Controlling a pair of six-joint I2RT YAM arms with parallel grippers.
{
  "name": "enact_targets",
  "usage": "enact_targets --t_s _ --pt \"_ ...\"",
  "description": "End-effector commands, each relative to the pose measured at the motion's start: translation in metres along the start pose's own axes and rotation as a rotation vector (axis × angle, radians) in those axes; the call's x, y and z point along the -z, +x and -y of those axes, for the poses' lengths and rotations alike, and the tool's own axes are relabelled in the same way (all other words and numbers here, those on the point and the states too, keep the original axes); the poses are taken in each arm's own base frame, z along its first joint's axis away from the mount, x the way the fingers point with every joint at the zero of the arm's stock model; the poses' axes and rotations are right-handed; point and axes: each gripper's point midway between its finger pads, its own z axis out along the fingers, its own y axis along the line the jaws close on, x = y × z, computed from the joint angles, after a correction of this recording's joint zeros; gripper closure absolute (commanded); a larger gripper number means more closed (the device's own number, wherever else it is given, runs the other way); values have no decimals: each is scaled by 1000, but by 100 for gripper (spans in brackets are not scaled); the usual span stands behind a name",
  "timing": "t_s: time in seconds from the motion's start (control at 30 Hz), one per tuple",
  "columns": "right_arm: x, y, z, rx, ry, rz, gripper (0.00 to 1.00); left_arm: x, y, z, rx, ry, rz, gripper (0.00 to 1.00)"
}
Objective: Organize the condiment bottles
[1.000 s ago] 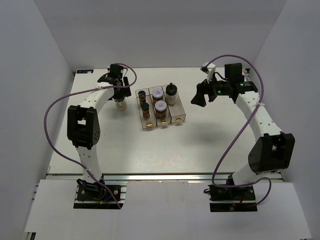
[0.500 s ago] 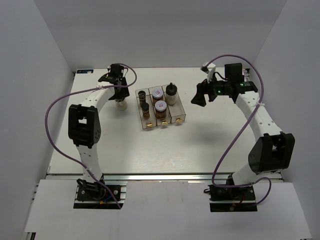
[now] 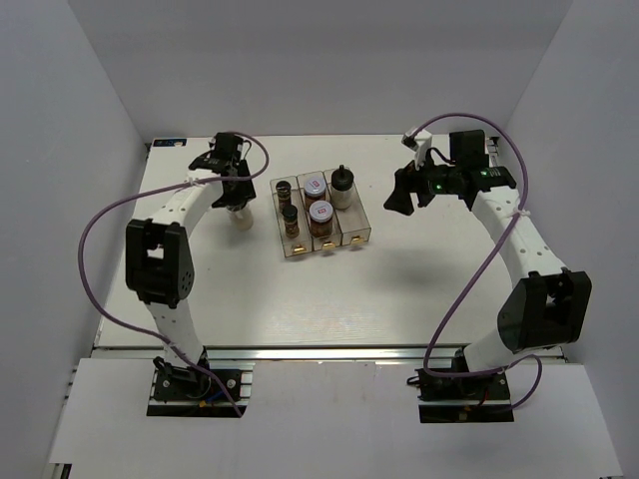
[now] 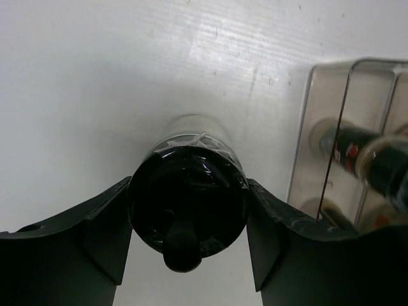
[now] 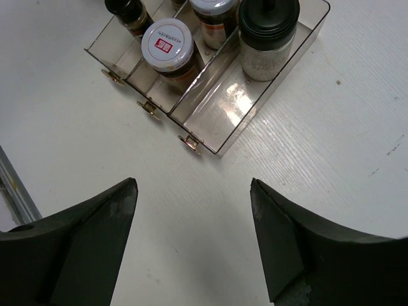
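Note:
My left gripper will put the white jar with a black cap down in front of the white dark-capped jar (image 3: 351, 219) in the clear tray.
My left gripper (image 3: 236, 200) is shut on a white jar with a black cap (image 3: 241, 215) left of the clear tray (image 3: 355, 228). In the left wrist view the fingers press both sides of the black cap (image 4: 188, 201), and the tray's wall (image 4: 305, 134) is at the right. The tray holds two slim dark jars (image 3: 288, 201) in its left compartment, two brown jars with pale lids (image 3: 319, 200) in the middle, and one white dark-capped jar (image 3: 342, 186) at the back of the right one. My right gripper (image 3: 399, 196) is open and empty, right of the tray (image 5: 229, 102).
White walls enclose the table on the left, back and right. The front half of the tray's right compartment holds no jar. Small brass knobs (image 5: 189, 143) stick out of the tray's front.
My left arm's elbow has swung left and the gripper has shifted slightly, still on the white jar. The right arm has barely moved.

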Motion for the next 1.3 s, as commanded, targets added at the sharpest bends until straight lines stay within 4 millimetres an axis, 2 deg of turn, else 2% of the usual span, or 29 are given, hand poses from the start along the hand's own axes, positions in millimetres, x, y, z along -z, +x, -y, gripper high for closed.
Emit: enact_targets --t_s 0.0,0.03,0.1,0.13,0.17,0.2,0.23,0.33,0.43,0.47,0.53,0.7,0.73,0.77,0.8,0.83,0.87,0.9,0.93,0.97,1.0,1.03,1.07,1.17,1.2,1.27 --pt "11 -13 -5 29 19 41 24 68 -25 -3 63 94 112 100" --pt "11 -14 -4 29 23 43 29 86 -27 -3 65 119 132 100" --pt "11 -14 -4 21 23 44 37 101 -17 1 57 167 113 100" --pt "11 -14 -4 18 23 44 45 110 -16 3 55 185 118 100" --pt "10 -14 -5 15 17 45 50 128 -19 3 57 209 148 100" --pt "9 -13 -5 12 13 43 56 137 -13 6 44 229 139 100" --pt "10 -14 -5 11 15 45 68 147 -13 8 42 246 149 100" --pt "9 -14 -5 1 14 48 86 179 -9 20 33 325 167 100" --pt "10 -15 -3 0 24 53 87 200 0 46 -5 388 159 100" --pt "10 -15 -2 0 30 53 87 209 -3 55 -12 412 172 100" --pt "11 -16 -3 4 36 57 87 218 3 79 -31 464 156 100" --pt "15 -11 -4 1 52 58 87 247 -3 135 -72 593 185 100" --pt "15 -11 -3 3 56 61 87 240 -1 146 -87 592 169 100" --pt "16 -9 -3 0 61 60 87 242 -2 155 -97 605 169 100" --pt "17 -6 -2 -5 66 58 88 255 -8 168 -110 639 193 100" --pt "18 -5 -1 -8 70 60 88 244 -4 179 -126 633 171 100" --pt "19 -5 -1 -9 76 63 88 242 -3 187 -137 641 167 100" --pt "21 -5 0 -15 82 68 88 250 -7 198 -146 668 180 100" --pt "21 -2 0 -23 84 65 88 248 -6 205 -157 673 177 100" --pt "22 0 2 -26 92 64 88 236 -1 215 -172 666 155 100" --pt "24 -1 3 -28 99 70 88 240 -5 224 -177 686 168 100" --pt "23 2 3 -35 101 66 88 237 -4 229 -183 694 165 100" --pt "24 3 3 -37 104 68 89 226 0 238 -194 691 147 100" --pt "27 6 5 -46 116 72 88 223 -4 253 -204 711 155 100" --pt "28 7 6 -45 120 74 88 213 1 260 -213 706 143 100" --pt "28 10 6 -51 122 72 89 210 -1 266 -216 712 149 100"
